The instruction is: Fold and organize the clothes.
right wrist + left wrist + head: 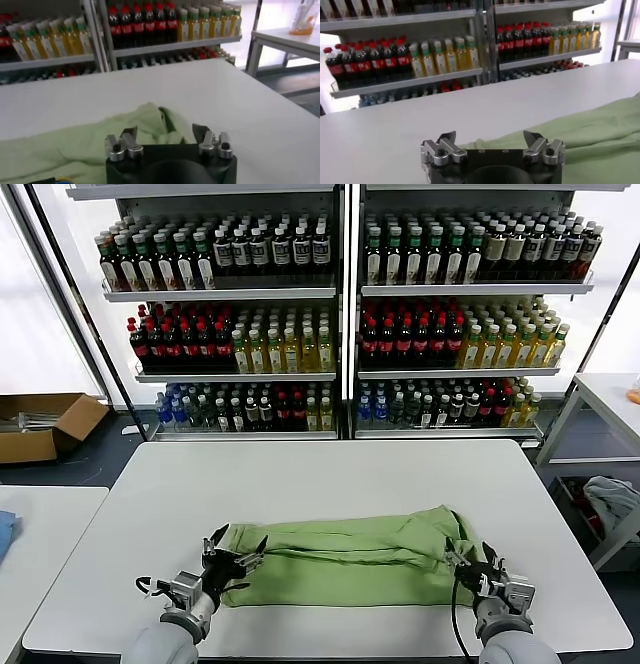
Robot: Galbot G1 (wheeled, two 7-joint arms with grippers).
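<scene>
The polo shirt's far end is by my right gripper, so my left gripper will take hold of the shirt's near end (241,538) and pull the shirt closer before folding it.
The light green polo shirt (350,559) lies folded into a long band across the near part of the white table (320,484). Its collar, buttons and print are hidden. My left gripper (234,552) is open at the band's left end, jaws just over the cloth edge, holding nothing. My right gripper (470,559) is open at the band's right end, also empty. In the left wrist view the open gripper (492,142) sits before green cloth (600,135). In the right wrist view the open gripper (165,135) sits at the bunched shirt end (115,135).
Shelves of bottles (340,314) stand behind the table. A cardboard box (40,424) lies on the floor at far left. A second table (40,524) with a blue cloth (5,534) is at left. A side table (600,404) and cloth bundle (615,499) are at right.
</scene>
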